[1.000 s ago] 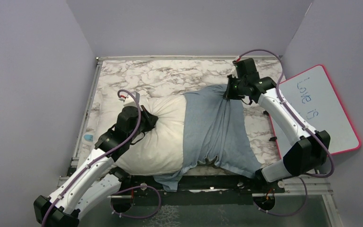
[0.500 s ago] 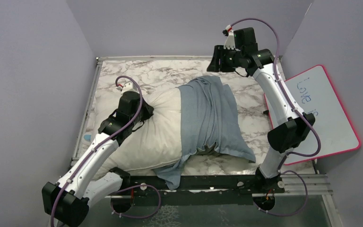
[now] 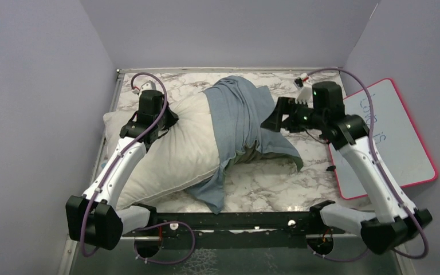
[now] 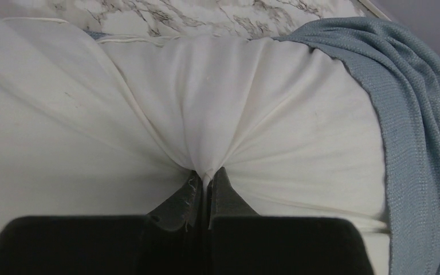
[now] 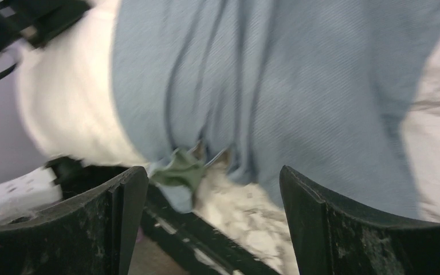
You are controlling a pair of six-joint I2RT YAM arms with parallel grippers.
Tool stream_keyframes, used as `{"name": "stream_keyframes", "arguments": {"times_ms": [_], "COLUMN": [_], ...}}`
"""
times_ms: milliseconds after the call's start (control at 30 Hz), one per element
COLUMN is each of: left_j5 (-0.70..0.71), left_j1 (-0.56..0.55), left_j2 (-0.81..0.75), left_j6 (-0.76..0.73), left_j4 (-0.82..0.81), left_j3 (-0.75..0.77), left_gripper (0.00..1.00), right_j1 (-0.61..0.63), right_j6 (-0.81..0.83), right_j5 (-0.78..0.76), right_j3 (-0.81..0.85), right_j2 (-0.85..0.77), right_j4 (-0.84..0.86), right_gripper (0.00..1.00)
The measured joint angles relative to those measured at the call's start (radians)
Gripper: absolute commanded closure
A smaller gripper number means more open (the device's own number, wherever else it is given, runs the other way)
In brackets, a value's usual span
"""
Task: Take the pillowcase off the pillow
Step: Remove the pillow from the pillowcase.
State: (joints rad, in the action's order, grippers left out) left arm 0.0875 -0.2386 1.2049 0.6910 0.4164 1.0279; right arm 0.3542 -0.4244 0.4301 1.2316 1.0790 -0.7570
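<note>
The robot's left gripper is pinching the far side of the pillow while the pillowcase wraps the front corner, so it should take the pillow's front edge (image 3: 205,171) next to the pillowcase.
The white pillow (image 3: 166,157) lies aslant across the marble table, its right part inside the grey-blue pillowcase (image 3: 240,112). My left gripper (image 3: 168,121) is shut on a pinch of the pillow's bare fabric (image 4: 229,114); folds run out from the closed tips (image 4: 208,175), and the pillowcase's edge (image 4: 424,143) is at the right. My right gripper (image 3: 268,121) hovers open beside the pillowcase's right side, holding nothing. In its wrist view the jaws (image 5: 212,172) stand wide, with the pillowcase (image 5: 298,86), an olive corner (image 5: 180,169) and the pillow (image 5: 69,103) beyond them.
A pink-rimmed whiteboard (image 3: 389,137) with writing leans at the table's right edge, just behind my right arm. Bare marble tabletop (image 3: 275,183) shows in front of the pillowcase. Grey walls close in the left, back and right sides.
My right gripper opened, let go of the pillowcase, swung up and now hovers beside it. My left arm dragged the pillow toward the far left corner; the pillowcase went with it.
</note>
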Motion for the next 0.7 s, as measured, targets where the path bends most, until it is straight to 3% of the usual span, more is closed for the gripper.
{"name": "stream_keyframes", "arguments": {"times_ms": [133,200,300,433,600,700], "left_j5": [-0.020,-0.035,-0.070,-0.121,-0.165,-0.182], "left_j1": [0.011,0.014,0.015,0.021,0.021,0.021], "left_j2": [0.035,0.034,0.026,0.001,-0.069,-0.130], "left_j6": [0.000,0.000,-0.010,-0.039,-0.082,-0.104], "left_j4": [-0.022,-0.023,-0.030,-0.028,0.029,0.106], "left_j3": [0.019,0.019,0.012,0.004,0.010,0.026], "left_gripper": [1.00,0.88,0.56,0.29,0.11,0.10], "right_j1": [0.002,0.002,0.002,0.043,0.177,0.230], "right_j6": [-0.131,-0.202,-0.311,-0.419,-0.486,-0.538], "right_j5": [0.097,0.126,0.193,0.238,0.226,0.183], "right_j3": [-0.216,-0.315,-0.438,-0.520,-0.513,-0.521], "right_j2": [-0.142,-0.164,-0.138,-0.086,0.023,0.079], "right_j4": [0.080,0.121,0.233,0.404,0.570,0.632], "right_gripper": [0.08,0.08,0.08,0.09,0.24,0.26]}}
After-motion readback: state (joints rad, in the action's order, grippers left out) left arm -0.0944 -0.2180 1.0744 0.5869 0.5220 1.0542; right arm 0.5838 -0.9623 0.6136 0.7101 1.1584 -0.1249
